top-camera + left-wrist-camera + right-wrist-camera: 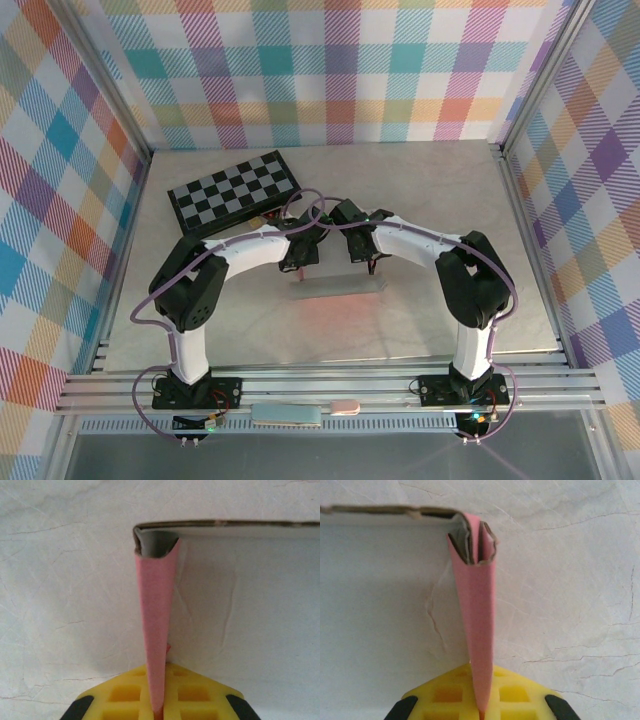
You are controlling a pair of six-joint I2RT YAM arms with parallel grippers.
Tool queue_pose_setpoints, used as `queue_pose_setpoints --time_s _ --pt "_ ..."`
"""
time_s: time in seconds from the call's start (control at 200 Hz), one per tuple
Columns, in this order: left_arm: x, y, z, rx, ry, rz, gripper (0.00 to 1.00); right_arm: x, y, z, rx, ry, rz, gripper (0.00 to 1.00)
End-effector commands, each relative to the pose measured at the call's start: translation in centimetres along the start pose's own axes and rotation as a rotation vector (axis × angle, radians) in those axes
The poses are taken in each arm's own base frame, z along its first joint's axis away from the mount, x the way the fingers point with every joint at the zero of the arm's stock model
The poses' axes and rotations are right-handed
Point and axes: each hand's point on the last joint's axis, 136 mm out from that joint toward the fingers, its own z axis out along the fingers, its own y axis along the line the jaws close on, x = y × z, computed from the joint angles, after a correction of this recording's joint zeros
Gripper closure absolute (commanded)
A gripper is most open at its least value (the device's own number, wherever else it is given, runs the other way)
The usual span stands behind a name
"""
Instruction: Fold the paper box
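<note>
The pink fold in my left gripper gapes at the box's far corner, so next I let go and pinch the fold closer to that corner [157,587].
The paper box [337,288] lies as a flat pale strip in the middle of the table, between the two arms. My left gripper [297,262] is shut on the box's left end. From the left wrist, a pink folded flap [156,630] runs up from between the yellow fingers [125,695] to the box's pale wall [240,530]. My right gripper [370,262] is shut on the right end. The right wrist view has a pink doubled flap [479,625] pinched between yellow fingers [515,695], its top edge curled open by the box corner [470,540].
A black-and-grey checkered board [232,190] lies at the back left, close behind the left arm. The pale marbled tabletop [430,190] lies bare to the right and front. Plaid walls close in three sides, and a metal rail [330,385] runs along the near edge.
</note>
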Motion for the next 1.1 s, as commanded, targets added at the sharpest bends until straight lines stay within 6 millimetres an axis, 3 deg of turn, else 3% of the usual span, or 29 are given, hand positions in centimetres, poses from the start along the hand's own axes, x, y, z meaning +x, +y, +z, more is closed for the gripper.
queue_pose_setpoints --time_s 0.0,0.24,0.38,0.45,0.8,0.935,1.07,1.095 --pt "1.9 4.0 1.4 -0.186 0.05 0.06 0.89 1.0 -2.1 -0.7 0.114 0.008 -0.057 1.0" --pt "2.8 4.5 2.0 -0.209 0.086 0.086 0.84 1.0 -2.0 -0.6 0.114 0.012 -0.058 1.0" --pt "2.9 4.7 2.3 -0.219 0.088 0.106 0.92 0.8 -1.9 -0.7 0.117 0.008 -0.054 1.0" --pt "3.2 4.8 2.5 -0.227 0.093 0.108 1.0 0.8 -2.0 -0.7 0.123 0.008 -0.053 1.0" --pt "3.2 6.6 1.2 -0.368 0.061 0.115 1.0 0.4 -1.8 -1.7 0.151 -0.037 -0.051 1.0" --pt "2.5 6.0 0.4 -0.34 0.031 0.076 1.0 0.4 -1.4 -2.1 0.15 -0.054 -0.061 1.0" --pt "1.0 3.1 -1.0 -0.133 -0.046 0.022 1.0 0.6 -1.4 -2.0 0.148 -0.054 -0.064 1.0" --pt "0.6 2.7 -1.4 -0.1 -0.056 0.016 0.95 0.6 -1.4 -2.0 0.147 -0.056 -0.065 1.0"
